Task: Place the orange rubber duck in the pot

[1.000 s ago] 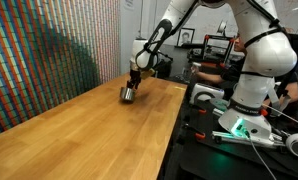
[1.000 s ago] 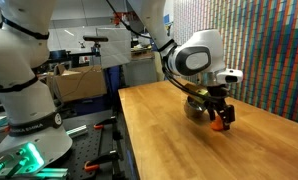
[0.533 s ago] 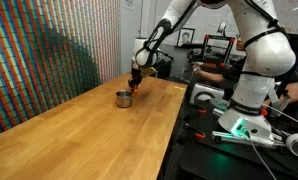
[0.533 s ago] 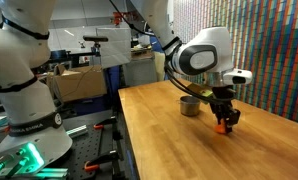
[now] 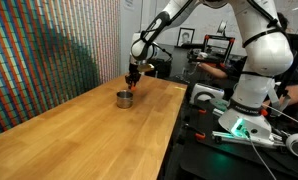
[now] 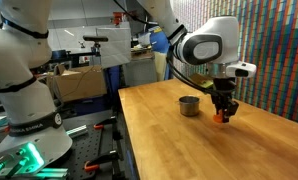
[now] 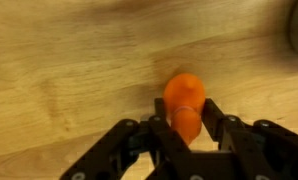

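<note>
Next, I release the orange rubber duck on the bottom of the shiny metal pot (image 5: 124, 95), near its inner side.
The orange rubber duck (image 7: 184, 100) is pinched between my black fingers (image 7: 217, 118) in the wrist view, held a little above the wooden table. In an exterior view the gripper (image 6: 222, 112) points straight down, shut on the duck (image 6: 221, 117). It hangs just to the right of the pot (image 6: 190, 105), a short shiny metal cylinder standing on the table. From the opposite side, the gripper (image 5: 132, 80) hovers close to the right of the pot (image 5: 124, 97) and a little in front of it. A dark blur at the wrist view's upper right corner may be the pot.
The long wooden table (image 5: 79, 135) runs beside a coloured patterned wall (image 5: 49, 50). My own white robot arm (image 5: 254, 70) and a bench with cables stand beyond the table's edge. Shelves and boxes (image 6: 79, 80) lie behind.
The jaws have closed on the duck and lifted it a little off the table. The gripper stays close beside the pot.
</note>
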